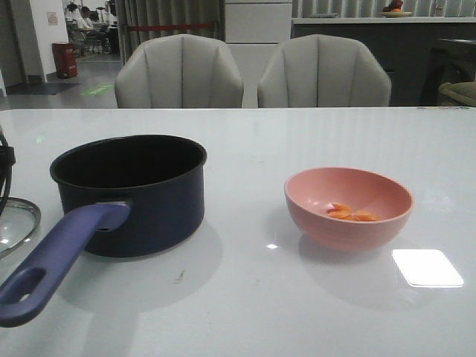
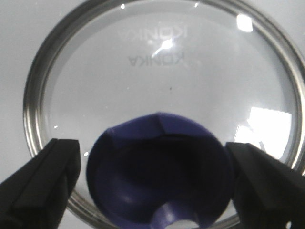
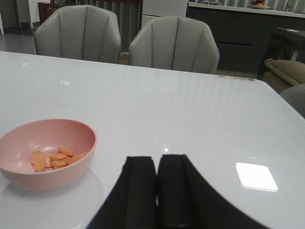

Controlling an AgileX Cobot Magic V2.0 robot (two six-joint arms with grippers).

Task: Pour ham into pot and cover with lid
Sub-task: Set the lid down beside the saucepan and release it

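I need to close my right gripper on the rim of the pink bowl (image 1: 409, 202) (image 3: 95, 141), on the side farthest from the dark navy pot, to pour the ham.
The dark navy pot (image 1: 134, 195) stands on the left of the table, its purple-blue handle (image 1: 56, 256) pointing toward me. The ham (image 1: 351, 214), several orange slices, lies in a pink bowl (image 1: 348, 208) on the right; it also shows in the right wrist view (image 3: 51, 160). The glass lid (image 1: 16, 225) lies flat at the far left edge. In the left wrist view my left gripper (image 2: 155, 176) is open, its fingers (image 2: 40, 181) on either side of the lid's blue knob (image 2: 157, 176), with small gaps. My right gripper (image 3: 156, 164) is shut and empty, right of the bowl.
Two grey chairs (image 1: 178, 73) stand behind the table's far edge. A bright light reflection (image 1: 426, 268) lies on the white tabletop (image 1: 245, 305) right of the bowl. A black cable (image 1: 6, 167) hangs at the far left above the lid.
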